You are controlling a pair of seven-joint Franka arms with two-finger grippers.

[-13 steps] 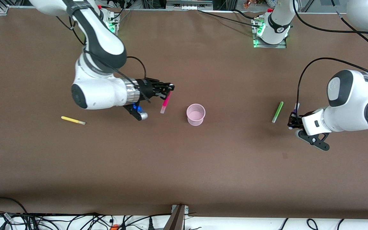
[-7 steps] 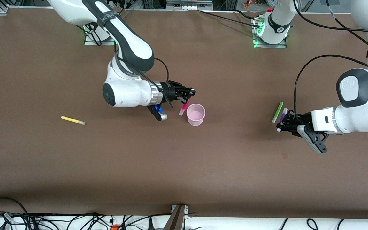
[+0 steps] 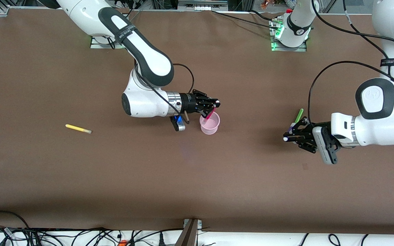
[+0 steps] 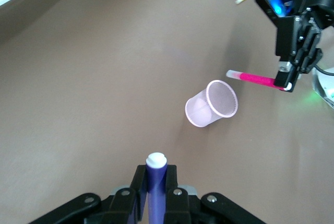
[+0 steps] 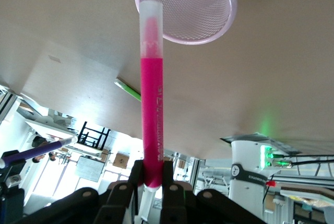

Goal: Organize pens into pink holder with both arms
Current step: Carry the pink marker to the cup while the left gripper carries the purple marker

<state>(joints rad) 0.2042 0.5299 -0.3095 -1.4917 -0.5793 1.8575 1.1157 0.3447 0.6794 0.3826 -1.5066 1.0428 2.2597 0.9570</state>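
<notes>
Next, I let go of the magenta pen with my right gripper inside the pink holder (image 3: 212, 120) (image 5: 187, 11), so it leans on the holder's rim toward the light green pen.
The pink holder (image 3: 209, 123) stands upright mid-table; it also shows in the left wrist view (image 4: 211, 104) and the right wrist view (image 5: 195, 4). My right gripper (image 3: 214, 105) is shut on the magenta pen (image 3: 209, 115), held tilted with its pale tip at the holder's rim (image 5: 150, 78). My left gripper (image 3: 291, 135) is shut on the dark purple pen (image 4: 155, 182), held above the table toward the left arm's end. The light green pen (image 3: 298, 116) lies on the table beside the left gripper. The yellow pen (image 3: 78, 128) lies toward the right arm's end.
Brown table (image 3: 197, 177) with arm bases along its farther edge. Cables (image 3: 80, 235) run along the edge nearest the camera.
My right gripper carried the magenta pen sideways to over the holder's rim. My left gripper raised the purple pen higher and moved it toward the holder.
</notes>
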